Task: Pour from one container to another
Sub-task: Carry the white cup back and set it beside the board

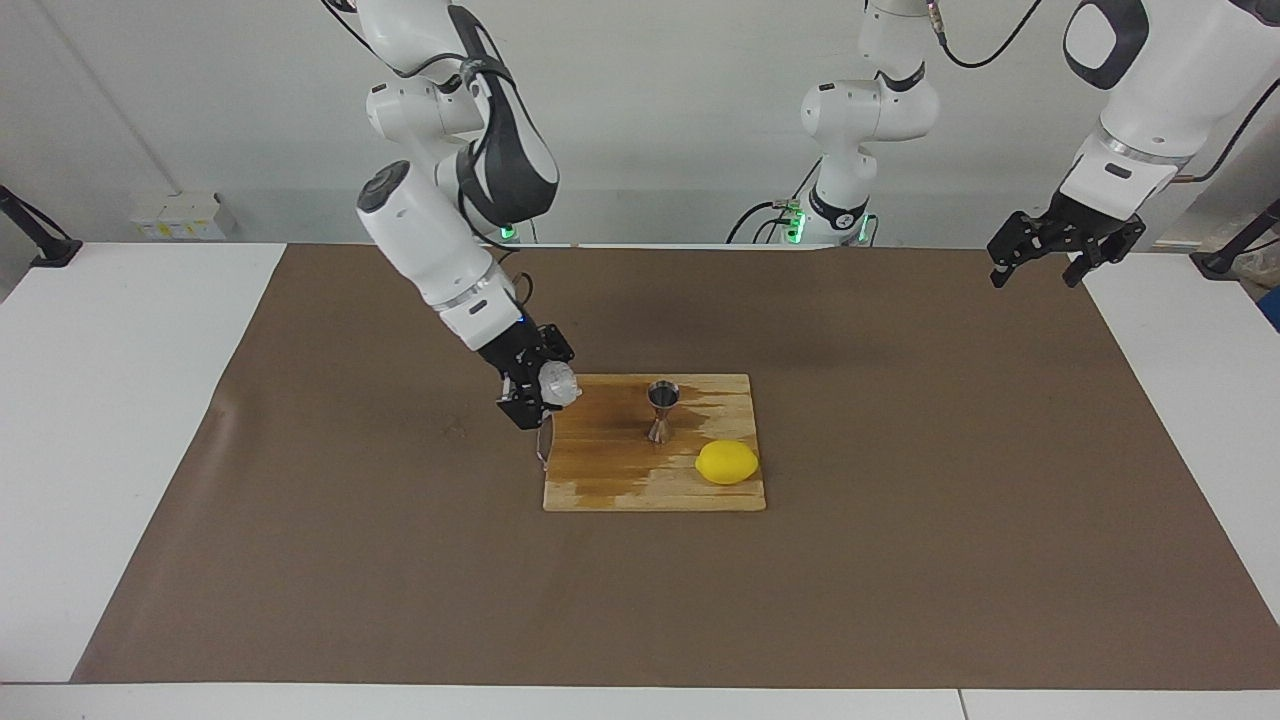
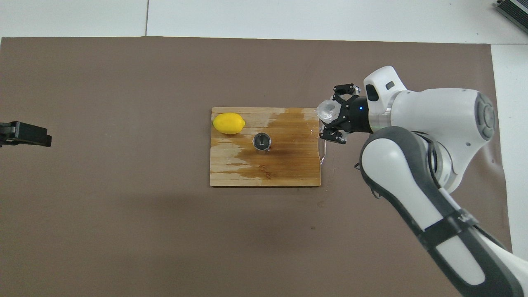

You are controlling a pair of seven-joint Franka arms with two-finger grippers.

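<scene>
The crinkled cup, now held over the wooden board's edge, will go down from my right gripper on the brown mat out (image 2: 374, 142) past the board's wire loop.
My right gripper (image 1: 540, 388) is shut on the small whitish crinkled cup (image 1: 559, 383) and holds it in the air over the edge of the wooden board (image 1: 600, 475) at the right arm's end. The cup also shows in the overhead view (image 2: 328, 109), between the right gripper's (image 2: 335, 114) fingers, and looks tilted. The steel hourglass jigger (image 1: 661, 410) stands upright on the middle of the board, its dark mouth up (image 2: 261, 141), apart from the cup. My left gripper (image 1: 1062, 255) is open and empty, waiting high over the left arm's end of the table (image 2: 24, 134).
A yellow lemon (image 1: 727, 462) lies on the board's corner (image 2: 229, 123) farther from the robots, toward the left arm's end. The board's middle is dark and wet-looking (image 2: 288, 161). A thin wire loop (image 2: 324, 149) hangs at its edge below the right gripper. Brown mat (image 1: 900, 450) around.
</scene>
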